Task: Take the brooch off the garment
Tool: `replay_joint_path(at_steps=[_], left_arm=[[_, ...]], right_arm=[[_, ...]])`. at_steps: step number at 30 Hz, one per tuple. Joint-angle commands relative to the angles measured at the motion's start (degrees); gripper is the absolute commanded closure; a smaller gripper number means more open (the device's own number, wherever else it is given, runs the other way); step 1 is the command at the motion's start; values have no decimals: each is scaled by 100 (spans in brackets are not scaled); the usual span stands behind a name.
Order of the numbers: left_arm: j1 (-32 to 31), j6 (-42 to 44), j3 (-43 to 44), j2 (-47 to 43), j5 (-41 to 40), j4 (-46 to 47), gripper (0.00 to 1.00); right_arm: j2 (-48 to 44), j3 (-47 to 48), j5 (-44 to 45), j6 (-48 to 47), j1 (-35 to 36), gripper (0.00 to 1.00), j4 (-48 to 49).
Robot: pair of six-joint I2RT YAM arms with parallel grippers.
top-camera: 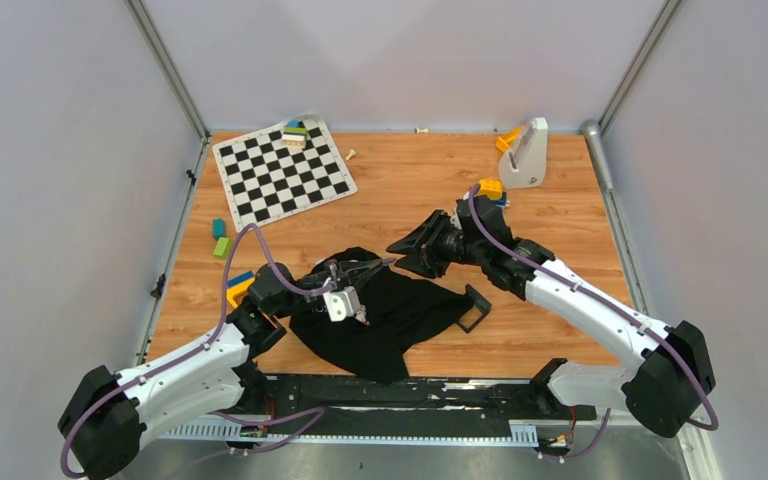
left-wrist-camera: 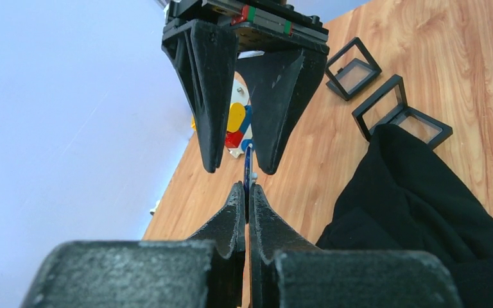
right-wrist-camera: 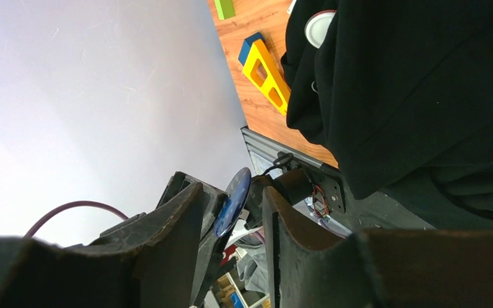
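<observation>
My left gripper is pinching the brooch across its flat sides. My right gripper will hold the brooch while my left gripper takes it by the brooch's rim (right-wrist-camera: 246, 172).
The brooch (left-wrist-camera: 247, 168), a small blue disc seen edge-on, is pinched between the fingers of my left gripper (left-wrist-camera: 245, 187), which is shut on it above the table. In the right wrist view the brooch (right-wrist-camera: 233, 200) shows its blue face between the jaws of my right gripper (right-wrist-camera: 232, 189), which is open and straddles it. The right gripper (left-wrist-camera: 239, 169) meets the left one tip to tip. The black garment (top-camera: 390, 315) lies crumpled on the table below and beside both grippers (top-camera: 375, 266) (top-camera: 400, 252); it also shows in the left wrist view (left-wrist-camera: 423, 205) and the right wrist view (right-wrist-camera: 411, 83).
Two black square frame trays (left-wrist-camera: 353, 61) (left-wrist-camera: 401, 112) lie beside the garment, one at its right edge (top-camera: 475, 308). A chessboard (top-camera: 282, 172) lies at the back left, a white stand (top-camera: 525, 155) at the back right. Coloured blocks (top-camera: 238, 288) (top-camera: 220, 247) lie to the left.
</observation>
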Motion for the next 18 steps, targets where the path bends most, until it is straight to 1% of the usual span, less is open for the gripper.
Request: replay_joint_path(at_steps=[1, 2, 5, 7, 8, 9, 10, 11, 13, 15, 16, 18], left_arm=[[-40, 223, 63, -43, 68, 271, 100], [-40, 239, 73, -35, 80, 245, 100], [-40, 293, 98, 9, 76, 195, 100], [-40, 282, 121, 40, 78, 155, 94], [-40, 260, 128, 51, 80, 143, 82], [-44, 148, 133, 66, 73, 145, 72], [-47, -86, 125, 58, 22, 209, 36], [-48, -210, 93, 47, 16, 302, 9], [-48, -531, 31, 6, 115, 424, 1], [-48, -1076, 17, -25, 52, 498, 0], [-46, -1524, 28, -32, 6, 499, 0], [-48, -2109, 121, -30, -90, 326, 0]], right_arm=[[34, -16, -66, 348, 80, 63, 281], [34, -27, -58, 327, 94, 68, 312], [10, -47, -60, 269, 117, 90, 364], [-29, -74, -26, 199, 118, 100, 366], [-69, -78, 5, 106, 119, 100, 370], [-123, -83, 68, -33, 119, 100, 369], [-192, -86, 203, -322, 119, 100, 365], [-281, -107, 320, -562, 115, 100, 369], [-484, -164, 554, -1170, 115, 100, 374], [-730, -242, 695, -1764, 110, 100, 393], [-844, -285, 698, -2070, 110, 100, 432], [-1035, -412, 588, -2611, 110, 100, 568]])
